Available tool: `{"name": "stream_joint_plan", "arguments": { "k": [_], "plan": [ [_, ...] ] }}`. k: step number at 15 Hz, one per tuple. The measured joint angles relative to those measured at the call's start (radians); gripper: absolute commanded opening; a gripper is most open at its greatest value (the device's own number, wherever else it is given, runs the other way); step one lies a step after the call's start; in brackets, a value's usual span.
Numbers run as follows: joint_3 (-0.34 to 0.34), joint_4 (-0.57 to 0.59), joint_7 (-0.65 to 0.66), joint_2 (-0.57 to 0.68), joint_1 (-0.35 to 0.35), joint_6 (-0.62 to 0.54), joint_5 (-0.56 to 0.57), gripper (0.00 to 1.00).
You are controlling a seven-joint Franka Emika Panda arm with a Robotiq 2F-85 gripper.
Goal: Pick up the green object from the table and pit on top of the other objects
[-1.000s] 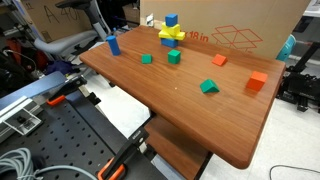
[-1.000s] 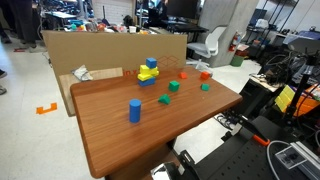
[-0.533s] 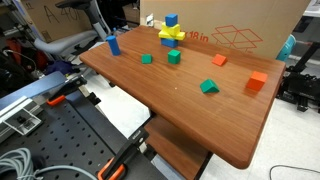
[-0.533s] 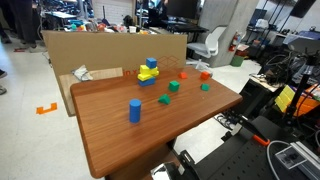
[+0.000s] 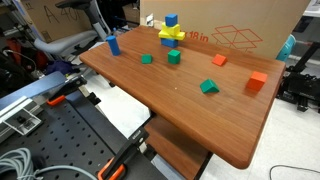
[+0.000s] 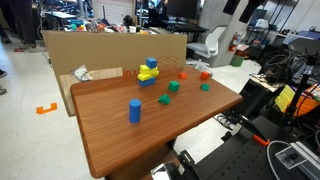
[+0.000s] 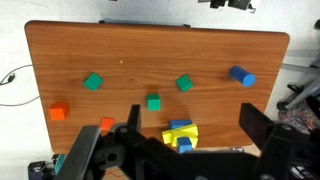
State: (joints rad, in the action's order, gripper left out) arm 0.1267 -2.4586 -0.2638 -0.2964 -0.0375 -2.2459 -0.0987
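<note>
Next, I lower my gripper to the green cube nearest the tower's yellow crossed pieces and close it on the cube's sides (image 5: 174, 58) (image 7: 153, 103).
The green cube (image 5: 174, 57) (image 6: 173, 87) sits on the reddish-brown table (image 5: 180, 100) (image 6: 120, 135), close to the tower. In the wrist view the cube (image 7: 154, 102) lies just above the tower (image 7: 181, 133). The tower (image 5: 171, 32) (image 6: 149, 72) has yellow crossed pieces with a blue cube on top. My gripper (image 7: 189, 112) shows in the wrist view and at the top right of exterior view 2. It is open and empty, high above the table, with its fingers framing the tower. The arm does not show in the other exterior view 1, but its end shows at the top right of exterior view 2.
A flat green block (image 5: 146, 59) (image 7: 184, 84), a green wedge (image 5: 209, 87) (image 7: 93, 82), a red block (image 5: 219, 60), an orange block (image 5: 258, 81) and a blue cylinder (image 5: 113, 44) (image 7: 241, 76) lie on the table. A cardboard sheet (image 6: 110, 45) stands behind it.
</note>
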Motion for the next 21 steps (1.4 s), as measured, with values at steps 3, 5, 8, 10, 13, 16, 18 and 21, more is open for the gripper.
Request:
{"name": "stream_joint_plan", "arguments": {
  "k": [3,5,8,10,13,16,18,21],
  "plan": [
    [-0.01,0.062,0.023,0.128,0.006,-0.057,0.006,1.0],
    [-0.022,0.101,0.049,0.206,0.01,-0.084,0.031,1.0],
    [-0.034,0.158,0.098,0.316,0.012,-0.095,0.076,1.0],
    [-0.036,0.197,0.125,0.382,0.013,-0.095,0.101,1.0],
    [-0.038,0.26,0.166,0.479,0.013,-0.095,0.136,1.0],
    [-0.044,0.327,0.19,0.569,0.013,-0.094,0.144,1.0],
    [-0.05,0.367,0.207,0.621,0.012,-0.094,0.155,1.0],
    [-0.058,0.429,0.23,0.697,0.007,-0.093,0.16,1.0]
  ]
}}
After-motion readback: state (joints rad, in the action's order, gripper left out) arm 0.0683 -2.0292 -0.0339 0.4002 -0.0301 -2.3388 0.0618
